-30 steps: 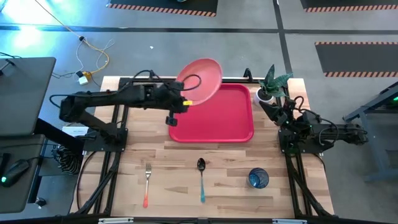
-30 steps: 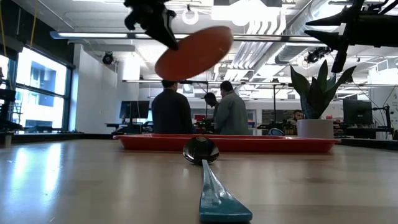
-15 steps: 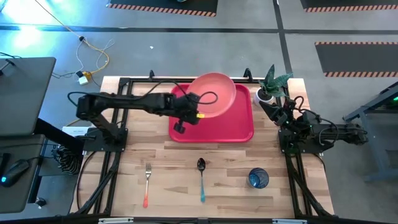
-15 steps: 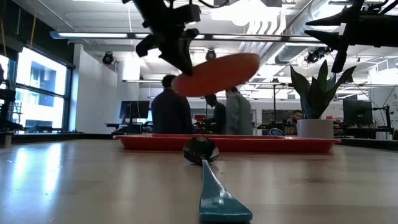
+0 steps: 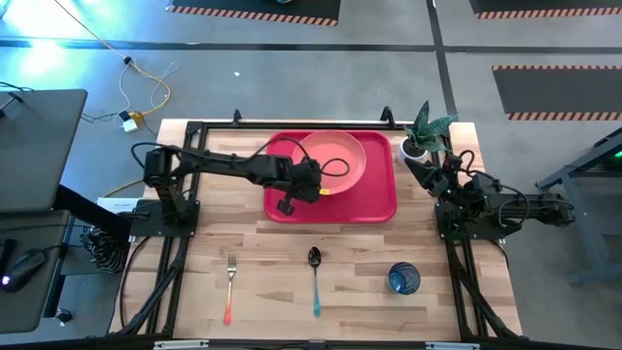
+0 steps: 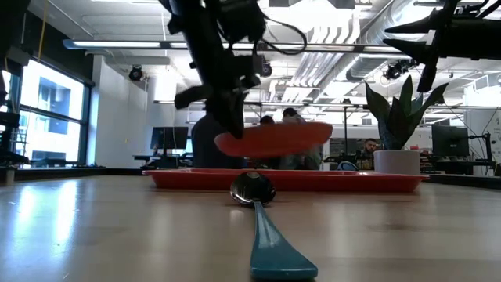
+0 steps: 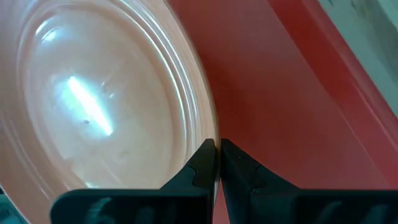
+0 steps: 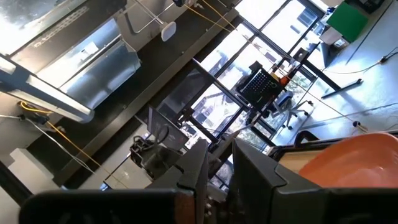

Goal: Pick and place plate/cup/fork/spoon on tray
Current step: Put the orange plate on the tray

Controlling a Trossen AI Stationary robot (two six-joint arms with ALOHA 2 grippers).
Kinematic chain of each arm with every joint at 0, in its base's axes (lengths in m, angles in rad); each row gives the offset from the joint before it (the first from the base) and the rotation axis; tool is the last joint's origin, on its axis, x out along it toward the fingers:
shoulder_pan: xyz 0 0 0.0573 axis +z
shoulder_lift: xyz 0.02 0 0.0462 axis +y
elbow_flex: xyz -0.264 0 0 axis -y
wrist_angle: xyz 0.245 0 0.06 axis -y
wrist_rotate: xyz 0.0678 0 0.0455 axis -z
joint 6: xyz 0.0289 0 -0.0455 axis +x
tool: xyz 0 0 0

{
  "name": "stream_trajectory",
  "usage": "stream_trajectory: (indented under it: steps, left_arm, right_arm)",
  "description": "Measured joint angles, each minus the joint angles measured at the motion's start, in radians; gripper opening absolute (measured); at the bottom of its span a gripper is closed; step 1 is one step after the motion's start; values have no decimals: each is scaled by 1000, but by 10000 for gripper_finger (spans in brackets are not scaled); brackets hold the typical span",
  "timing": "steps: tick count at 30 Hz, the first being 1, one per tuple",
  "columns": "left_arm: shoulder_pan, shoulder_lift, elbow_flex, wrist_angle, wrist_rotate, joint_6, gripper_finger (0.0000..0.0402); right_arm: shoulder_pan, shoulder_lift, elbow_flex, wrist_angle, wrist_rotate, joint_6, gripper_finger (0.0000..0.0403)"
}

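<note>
The salmon-pink plate, now hanging just above the tray, will go down flat on the middle of the red tray [image 5: 332,173], where I should set it with my left gripper.
The salmon-pink plate [image 5: 340,157] hangs just above the red tray [image 5: 374,199], near its middle. My left gripper [image 5: 313,183] is shut on it. In the low view the plate [image 6: 278,139] is nearly level and clear of the tray [image 6: 352,180]. The fork [image 5: 229,287], the spoon [image 5: 315,277] and the blue cup [image 5: 403,280] rest on the wooden table near its front edge. My right gripper [image 5: 416,165] waits at the table's right side beside the plant. A narrow gap shows between its fingers [image 8: 249,171], with nothing in it. My left gripper pinches the plate's rim [image 7: 210,134] between its two fingers [image 7: 200,167], on the plate's near-left side. The fingers come slanting down from the table's left. The plate is lifted clear of the tray, top side up and close to level.
A white pot with a green plant [image 5: 420,136] stands at the tray's far right corner, next to my right arm. People stand in the room beyond the table [image 6: 211,141]. Bare wood lies between the tray and the row of cutlery.
My left gripper has come down toward the table's right and near edges, still shut on the plate. The plate was tilted steeply high over the tray's far left corner. It has levelled out and now hangs low over the tray's middle.
</note>
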Motion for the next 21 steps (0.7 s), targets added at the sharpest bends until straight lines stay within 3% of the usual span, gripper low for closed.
stream_trajectory:
  steps: [21]
  left_arm:
    - [-27, 83, 0, 10, -34, 7, 5]
  right_arm:
    - [0, 0, 0, -22, -7, 0, 67]
